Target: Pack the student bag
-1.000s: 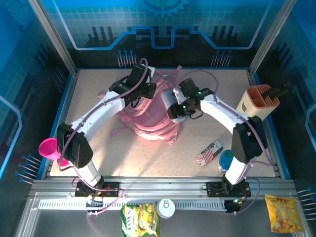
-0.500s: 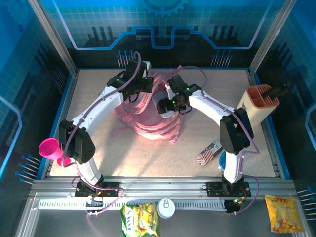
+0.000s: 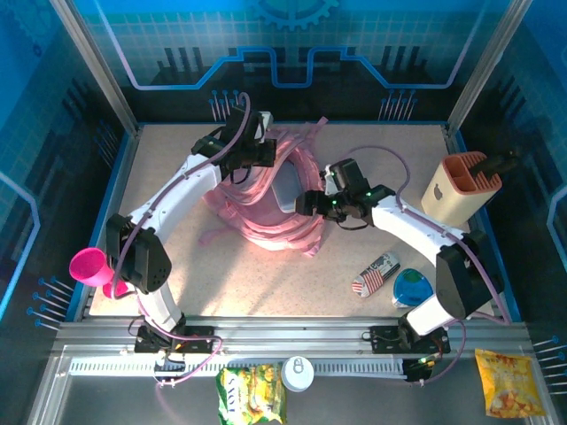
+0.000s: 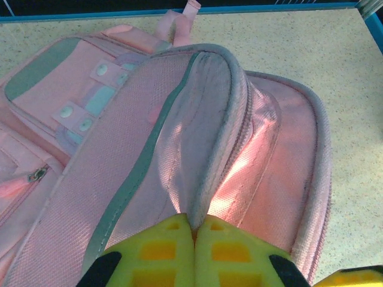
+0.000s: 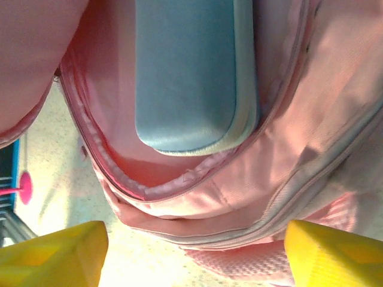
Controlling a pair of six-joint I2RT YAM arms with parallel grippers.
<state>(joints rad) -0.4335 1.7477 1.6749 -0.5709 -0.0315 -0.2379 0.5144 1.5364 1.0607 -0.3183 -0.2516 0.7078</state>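
My left gripper is going to release the bag's padded upper edge, now held at the bag's far side, over the pale blue case (image 3: 294, 171) inside the bag's opening.
The student bag (image 3: 266, 208), a soft pink backpack, lies in the middle of the table with its main opening held apart. My left gripper (image 3: 264, 156) is at the bag's far side, and its yellow fingers (image 4: 161, 251) are shut on the grey-edged rim of the flap (image 4: 206, 137). A pale blue hard case (image 5: 185, 72) lies inside the opening, also visible from above as the case (image 3: 285, 189). My right gripper (image 5: 194, 257) stands open just outside the zip rim (image 5: 179, 185), on the right of the bag (image 3: 306, 204), with nothing held between its fingers.
A beige-and-orange pen holder (image 3: 461, 186) stands at the right edge. A flag-patterned pouch (image 3: 376, 273) and a blue round object (image 3: 409, 288) lie at the near right. A pink cup (image 3: 87, 266) sits at the left edge. Snack packets (image 3: 252, 392) lie off the table's front.
My right gripper carried the pale case into the bag's opening, let it go and drew back to the right. The left gripper lifted the flap slightly and stays shut on it.
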